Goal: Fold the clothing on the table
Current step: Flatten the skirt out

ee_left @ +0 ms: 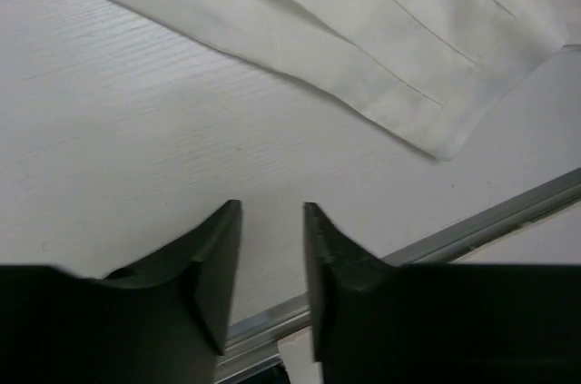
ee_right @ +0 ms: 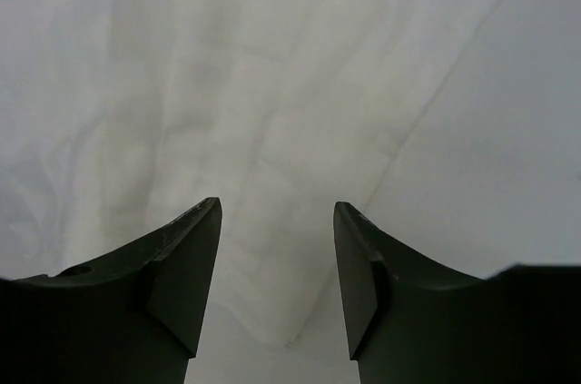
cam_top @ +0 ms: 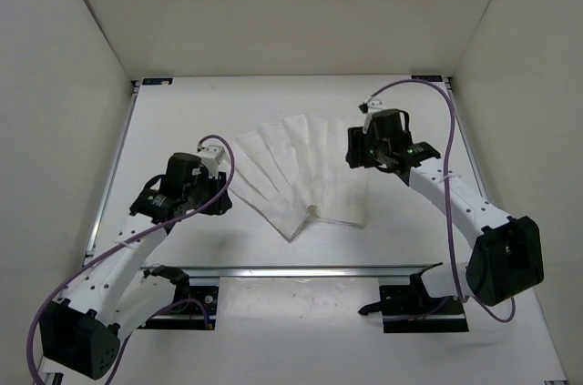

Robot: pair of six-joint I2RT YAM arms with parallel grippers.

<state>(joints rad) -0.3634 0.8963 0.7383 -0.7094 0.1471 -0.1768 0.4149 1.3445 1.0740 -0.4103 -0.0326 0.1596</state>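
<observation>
I will next move my right gripper to the clothing's near corner [cam_top: 363, 226], toward the metal rail and beside that gripper's arm, and close it there.
The clothing [cam_top: 301, 171] lies spread like a fan on the table [cam_top: 182, 121], white with lengthwise creases, its narrow end toward the near rail. My left gripper [cam_top: 219, 196] sits just off its left edge, low over bare table. In the left wrist view the left gripper [ee_left: 272, 207] is open and holds nothing, and the clothing [ee_left: 363, 30] lies ahead of it, apart. My right gripper [cam_top: 363, 159] hangs over the clothing's right side. The right wrist view shows the right gripper [ee_right: 277, 204] open, with a corner of the clothing [ee_right: 272, 84] below, between its fingers.
A metal rail [cam_top: 301, 270] crosses the table near the arm bases and shows again in the left wrist view as the rail [ee_left: 490, 225]. White walls close the table in on three sides. Bare table [ee_right: 508, 130] lies beside the clothing's edge.
</observation>
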